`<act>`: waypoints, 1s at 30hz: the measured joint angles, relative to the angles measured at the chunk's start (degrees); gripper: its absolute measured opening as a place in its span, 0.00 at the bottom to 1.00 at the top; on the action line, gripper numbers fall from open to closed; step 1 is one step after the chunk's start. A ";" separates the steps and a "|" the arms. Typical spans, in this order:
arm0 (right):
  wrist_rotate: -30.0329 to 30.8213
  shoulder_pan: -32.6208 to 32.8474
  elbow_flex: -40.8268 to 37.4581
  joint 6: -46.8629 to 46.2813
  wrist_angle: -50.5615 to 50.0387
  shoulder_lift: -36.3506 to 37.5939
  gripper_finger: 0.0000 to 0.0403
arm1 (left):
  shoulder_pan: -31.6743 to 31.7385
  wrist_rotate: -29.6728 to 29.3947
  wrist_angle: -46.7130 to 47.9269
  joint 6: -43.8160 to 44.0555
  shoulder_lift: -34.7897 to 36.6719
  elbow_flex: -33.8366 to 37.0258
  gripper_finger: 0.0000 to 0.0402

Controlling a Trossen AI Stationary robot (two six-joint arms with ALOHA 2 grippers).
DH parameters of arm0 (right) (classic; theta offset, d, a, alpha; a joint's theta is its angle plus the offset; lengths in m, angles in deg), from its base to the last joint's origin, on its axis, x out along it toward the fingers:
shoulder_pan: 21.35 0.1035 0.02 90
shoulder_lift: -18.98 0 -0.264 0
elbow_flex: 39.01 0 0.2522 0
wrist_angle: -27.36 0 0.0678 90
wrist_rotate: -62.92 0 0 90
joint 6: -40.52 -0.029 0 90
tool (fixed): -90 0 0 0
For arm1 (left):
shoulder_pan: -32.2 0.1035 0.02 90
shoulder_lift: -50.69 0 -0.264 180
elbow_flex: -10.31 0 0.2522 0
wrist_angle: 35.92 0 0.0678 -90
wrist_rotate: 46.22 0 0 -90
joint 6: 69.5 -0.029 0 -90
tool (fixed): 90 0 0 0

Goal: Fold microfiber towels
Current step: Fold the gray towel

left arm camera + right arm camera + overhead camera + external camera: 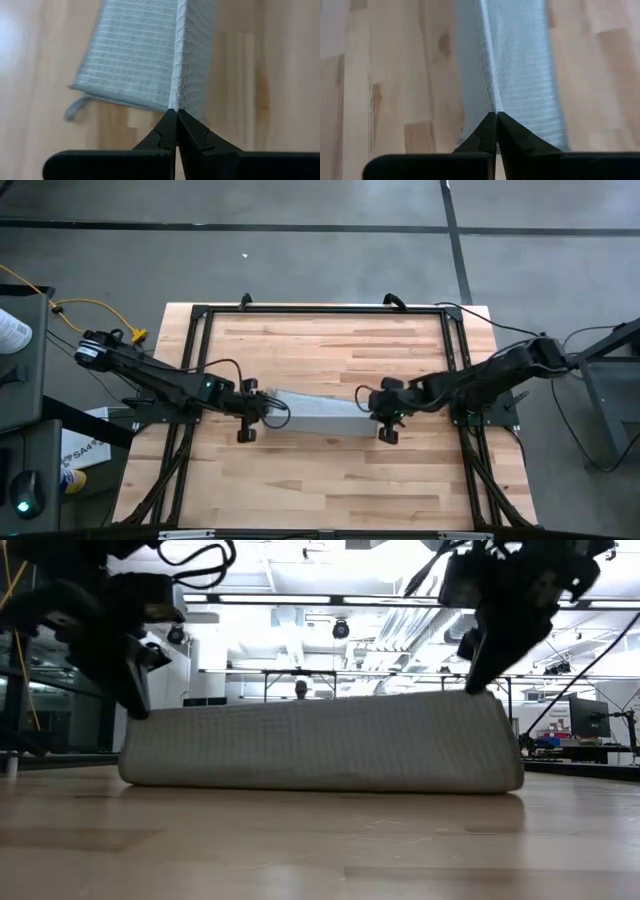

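Note:
My left gripper is to let go of the towel's upper edge on the bare wood just nearer than its lower fold [279, 461].
The light grey-blue microfiber towel [320, 413] is stretched between my two grippers over the middle of the wooden table. In the low view the towel [320, 745] stands as a long upright band whose lower fold rests on the tabletop. My left gripper [268, 410] is shut on the towel's left end. My right gripper [378, 408] is shut on its right end. In both wrist views the towel [150, 55] [515, 70] runs away from the fingertips as a raised ridge. My left gripper pinches the towel's upper edge at its left end [175, 102] between its two fingertips, coming slanting from above and the left. The cloth runs taut toward the other gripper, its lower part on the table. My right gripper pinches the towel's upper edge at its right end [492, 107] between its two fingertips, coming slanting from above and the right. The cloth runs taut away from the fingers, and its lower part lies on the table.
A black metal frame [320, 310] runs around the tabletop's far and side edges. Bare wood lies toward the near edge [320, 490] and the far edge [320, 345]. Cables and equipment stand off the table at the left [30, 360].

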 joint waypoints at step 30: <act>-0.87 15.28 -0.02 -20.43 3.13 -9.53 0.01 | -5.99 9.42 -15.64 4.88 -11.79 -0.04 0.00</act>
